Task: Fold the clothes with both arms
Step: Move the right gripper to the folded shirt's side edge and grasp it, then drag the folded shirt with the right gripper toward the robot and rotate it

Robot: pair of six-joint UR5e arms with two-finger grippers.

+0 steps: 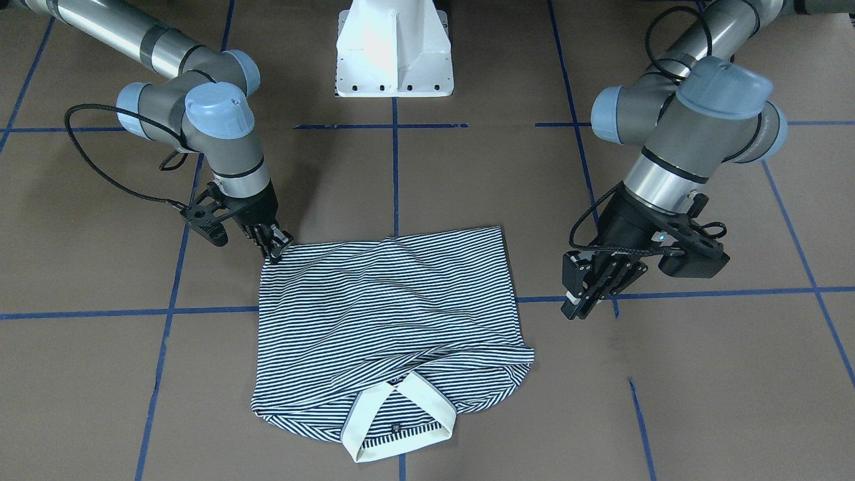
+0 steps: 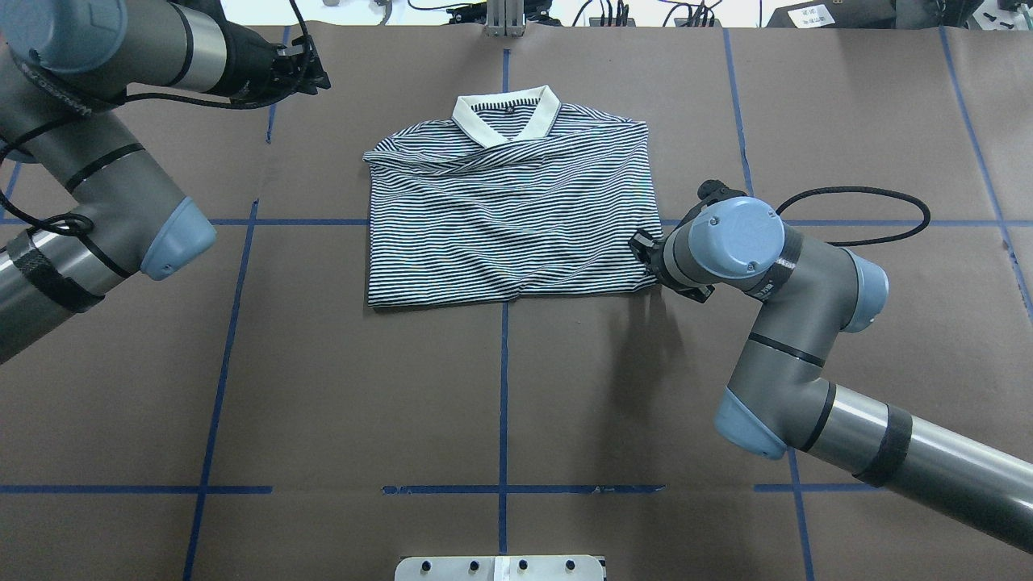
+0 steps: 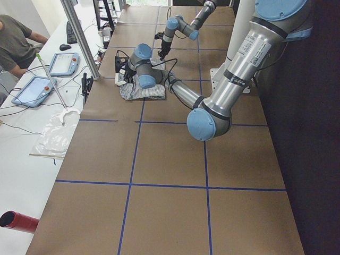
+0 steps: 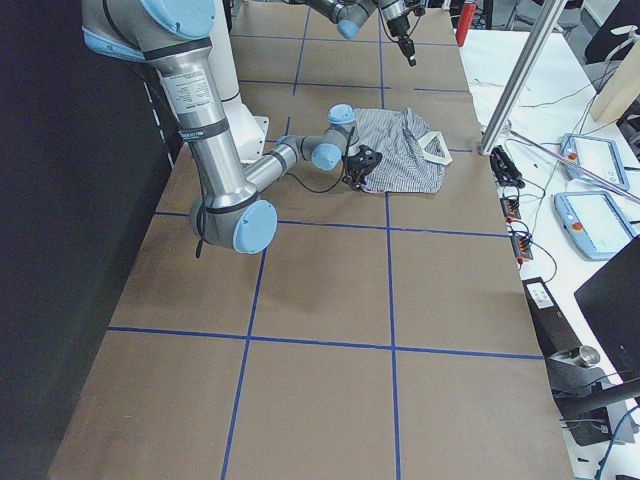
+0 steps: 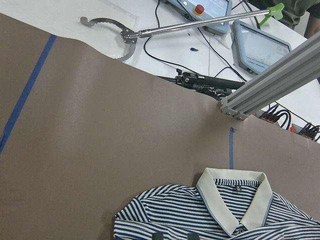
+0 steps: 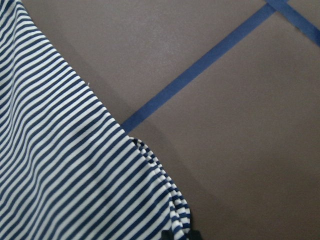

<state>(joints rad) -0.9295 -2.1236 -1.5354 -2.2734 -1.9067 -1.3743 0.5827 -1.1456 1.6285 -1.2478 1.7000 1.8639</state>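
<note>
The robot's right gripper should pull the striped polo shirt across the bare table [image 1: 330, 167] [image 6: 272, 94] toward the white pedestal base, then let go of it.
The striped polo shirt [image 1: 387, 314] lies folded into a rough rectangle mid-table, its cream collar [image 1: 401, 421] on the far side from the robot base. It also shows in the overhead view [image 2: 508, 218]. My right gripper [image 1: 277, 252] is low at the table and shut on the shirt's near corner; the right wrist view shows that corner [image 6: 150, 165] gathered at the fingertips. My left gripper [image 1: 578, 308] hangs above bare table beside the shirt, apart from it. Its jaws are part open with nothing between them. The left wrist view shows the collar [image 5: 235, 195] ahead.
The white pedestal base [image 1: 394, 53] stands at the robot's edge. Blue tape lines [image 2: 503, 387] cross the brown table. Past the far edge are an aluminium post [image 5: 270, 75], tablets [image 5: 260, 40], cables and a grabber tool [image 5: 200, 22]. A person [image 3: 16, 42] sits there.
</note>
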